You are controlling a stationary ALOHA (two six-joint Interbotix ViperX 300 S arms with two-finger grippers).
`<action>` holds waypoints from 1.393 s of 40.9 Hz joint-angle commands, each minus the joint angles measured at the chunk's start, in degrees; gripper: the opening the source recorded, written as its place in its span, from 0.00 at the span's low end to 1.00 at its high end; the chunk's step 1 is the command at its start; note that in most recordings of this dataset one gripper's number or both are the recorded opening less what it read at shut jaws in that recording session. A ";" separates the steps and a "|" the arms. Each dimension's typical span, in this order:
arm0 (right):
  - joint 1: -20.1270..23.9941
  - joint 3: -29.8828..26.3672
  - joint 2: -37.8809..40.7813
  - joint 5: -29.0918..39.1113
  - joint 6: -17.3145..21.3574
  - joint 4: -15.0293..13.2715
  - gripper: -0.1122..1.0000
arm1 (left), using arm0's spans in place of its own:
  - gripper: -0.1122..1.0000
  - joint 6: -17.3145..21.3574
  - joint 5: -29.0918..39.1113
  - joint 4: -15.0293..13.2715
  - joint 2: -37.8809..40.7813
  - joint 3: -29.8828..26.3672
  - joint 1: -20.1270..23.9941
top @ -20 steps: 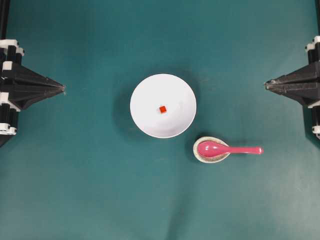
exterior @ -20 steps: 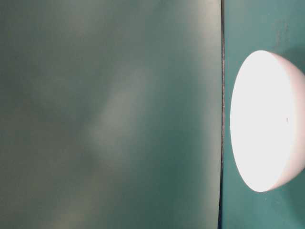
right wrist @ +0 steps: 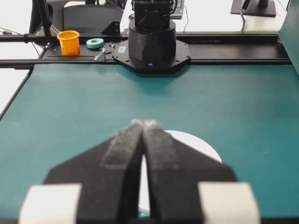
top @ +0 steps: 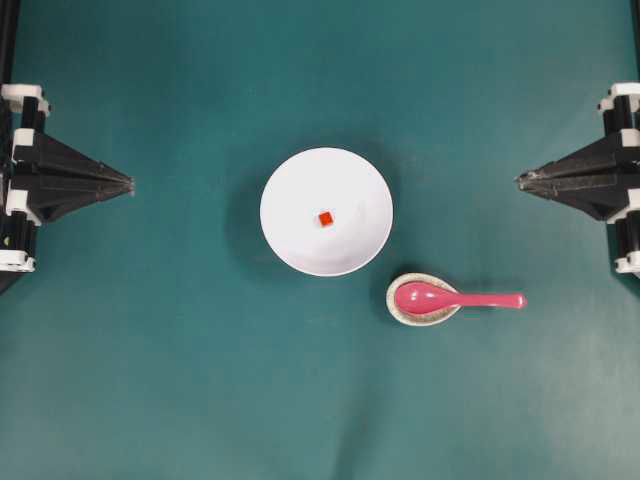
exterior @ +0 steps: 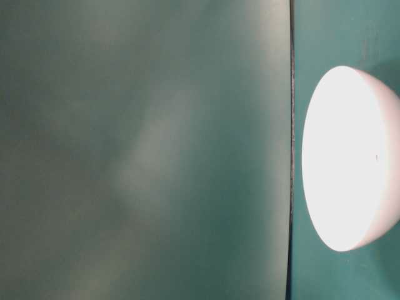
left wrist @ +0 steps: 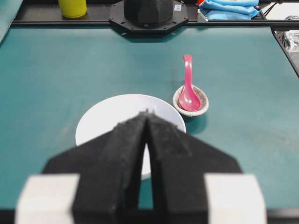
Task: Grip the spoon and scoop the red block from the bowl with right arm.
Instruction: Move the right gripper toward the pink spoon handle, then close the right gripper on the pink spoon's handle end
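Observation:
The robot's right gripper needs to move to the pink spoon next and close on the outer half of its handle [top: 495, 299], beyond the speckled dish.
The white bowl [top: 280, 185] stands at the table's middle with the tiny red block [top: 326, 219] inside. The pink spoon [top: 455, 298] lies to its lower right, scoop resting in a small speckled dish [top: 399, 312], handle pointing right. My right gripper [top: 519, 180] is shut and empty at the right edge, well apart from the spoon. My left gripper [top: 130, 184] is shut and empty at the left edge. The left wrist view shows its shut gripper [left wrist: 147, 113] over the bowl [left wrist: 105, 116], with the spoon [left wrist: 188, 86] beyond. The right wrist view shows its shut gripper [right wrist: 144, 123] and the bowl [right wrist: 202, 147].
The table-level view shows only the bowl's side [exterior: 350, 156] and green surface. Off the table's ends stand a yellow cup [left wrist: 72, 7], blue cloth [left wrist: 229, 7], an orange cup [right wrist: 68, 42], a tape roll [right wrist: 95, 43] and the arm bases [right wrist: 152, 42].
My right gripper has shifted slightly toward the middle and down in the overhead view. My left gripper has shifted a little too. Bowl, block and spoon have not moved.

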 commanded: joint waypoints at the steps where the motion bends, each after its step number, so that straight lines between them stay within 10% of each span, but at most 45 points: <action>1: 0.26 -1.41 0.18 -1.58 0.09 1.14 0.10 | 0.10 0.00 -0.26 0.18 0.18 -1.49 -0.09; 8: 0.35 -1.32 0.26 -2.46 0.18 3.16 0.12 | 0.10 0.00 -0.62 0.18 0.18 -1.49 -0.09; 16: 1.14 -0.70 2.11 -2.55 0.18 5.36 0.49 | 0.10 -0.09 -0.79 0.09 0.18 -1.49 -0.09; 21: 3.87 1.49 5.54 -6.42 0.18 6.77 0.50 | 0.10 -0.18 -0.79 0.09 0.18 -1.49 -0.09; 36: 27.25 14.77 30.41 -49.66 1.58 29.97 0.49 | 0.10 -0.44 -1.14 0.00 0.18 -1.49 -0.09; 44: 38.06 12.92 46.23 -51.77 1.67 42.89 0.49 | 0.10 -0.62 -1.32 0.09 0.18 -1.49 -0.09; 57: 39.55 11.87 54.05 -50.89 2.55 44.65 0.49 | 0.10 -0.62 -2.99 0.00 0.53 -1.58 0.00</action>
